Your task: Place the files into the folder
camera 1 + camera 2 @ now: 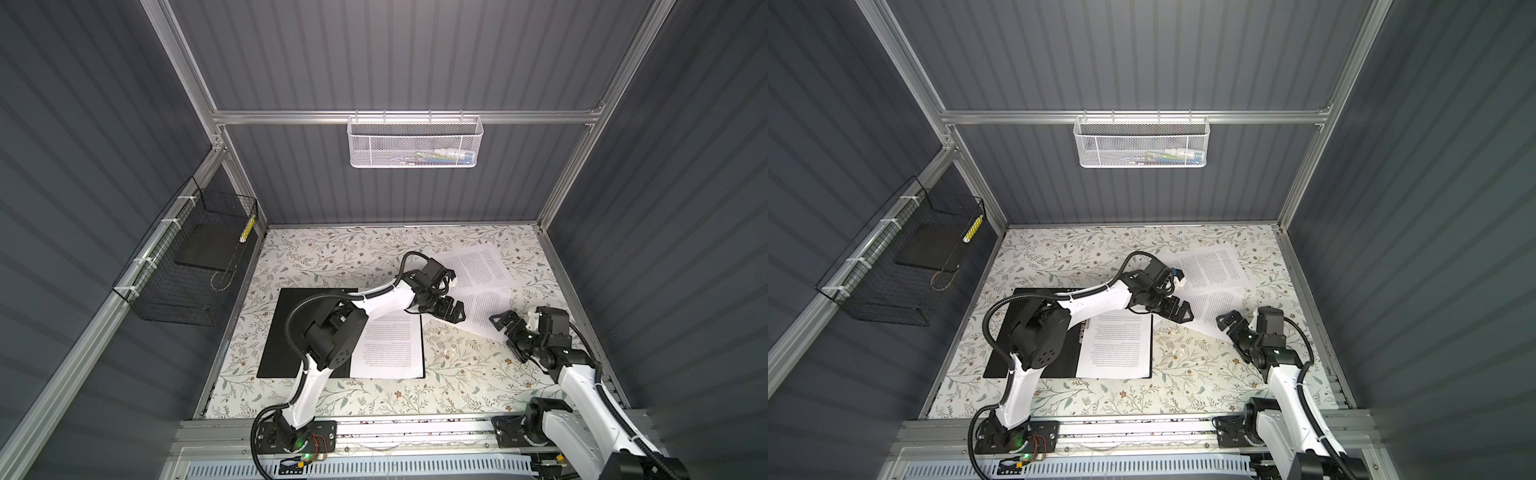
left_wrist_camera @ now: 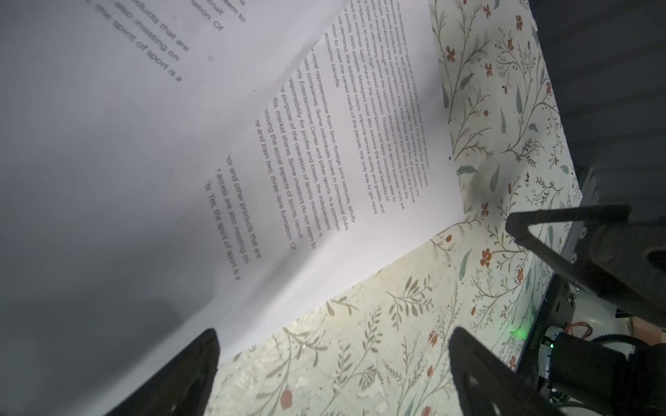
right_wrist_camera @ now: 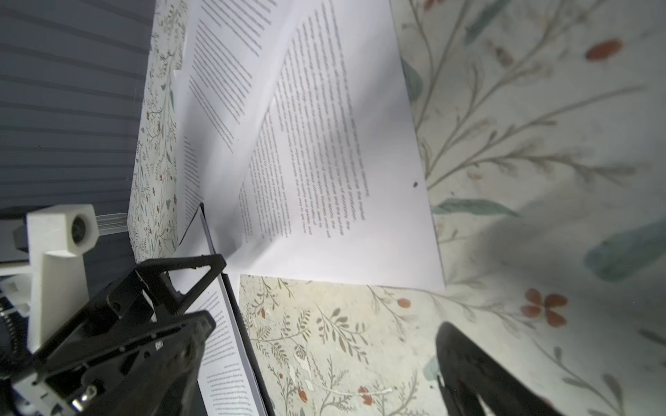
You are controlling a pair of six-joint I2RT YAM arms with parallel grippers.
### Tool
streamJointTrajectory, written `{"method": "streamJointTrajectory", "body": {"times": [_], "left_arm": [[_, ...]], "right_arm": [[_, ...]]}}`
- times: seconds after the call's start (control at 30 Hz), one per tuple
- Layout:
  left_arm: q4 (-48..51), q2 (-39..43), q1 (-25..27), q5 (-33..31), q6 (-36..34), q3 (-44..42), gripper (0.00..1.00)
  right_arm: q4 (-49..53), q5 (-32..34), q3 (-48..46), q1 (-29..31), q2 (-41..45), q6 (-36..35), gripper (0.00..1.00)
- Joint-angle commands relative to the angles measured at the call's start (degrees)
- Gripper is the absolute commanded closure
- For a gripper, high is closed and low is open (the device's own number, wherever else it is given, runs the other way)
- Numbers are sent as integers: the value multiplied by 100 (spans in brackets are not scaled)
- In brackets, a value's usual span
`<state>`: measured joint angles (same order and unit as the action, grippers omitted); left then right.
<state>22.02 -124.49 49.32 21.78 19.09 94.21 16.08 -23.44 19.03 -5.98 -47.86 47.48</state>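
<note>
Next, my right gripper closes on the nearer sheet's near edge (image 1: 488,335) (image 3: 399,285), near the spot that my left gripper's fingers point to.
The folder (image 1: 282,332) (image 1: 998,361) lies open on the table's left half, black inside facing up. One of the files (image 1: 390,349) (image 1: 1121,345) rests on its right half. Two more printed sheets overlap at the back right, a far sheet (image 1: 478,266) (image 1: 1208,266) and a nearer sheet (image 1: 486,307) (image 1: 1212,307). My left gripper (image 1: 459,312) (image 1: 1187,313) (image 2: 335,335) stands open at the nearer sheet's left corner, bare cloth between its fingers. Facing it, my right gripper (image 1: 500,332) (image 1: 1225,332) (image 3: 326,324) is open and empty at that sheet's near edge.
A floral tablecloth (image 1: 332,253) covers the table. A black wire basket (image 1: 166,299) on the left wall holds a plain dark slab (image 1: 203,253). A white mesh basket (image 1: 415,141) hangs on the back rail. Grey walls close in three sides.
</note>
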Motion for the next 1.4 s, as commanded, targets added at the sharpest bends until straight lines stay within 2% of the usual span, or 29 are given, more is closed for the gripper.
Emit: {"method": "streamJointTrajectory", "body": {"times": [0.0,0.17,0.4,0.43,0.77,0.9,1.23,1.37], "left_arm": [[297,-168,55,241,-136,257,0],[380,-355,134,298,-231,280,0],[505,-634,210,361,-306,418,0],[515,-677,233,366,-316,448,0],[531,-840,409,494,-329,530,0],[552,-822,434,492,-360,494,0],[582,-935,441,602,-410,641,0],[585,-1029,473,652,-414,750,0]], "right_arm": [[147,-343,-229,-96,82,102,1],[114,89,-381,-175,-124,329,1],[356,358,282,-176,-1195,295,1],[439,600,373,-174,-1353,310,1],[375,1084,801,-176,-2321,400,1],[590,1697,1269,-227,-2629,347,1],[381,1486,1609,-238,-3478,364,1],[372,1361,1742,-73,-3689,436,1]]}}
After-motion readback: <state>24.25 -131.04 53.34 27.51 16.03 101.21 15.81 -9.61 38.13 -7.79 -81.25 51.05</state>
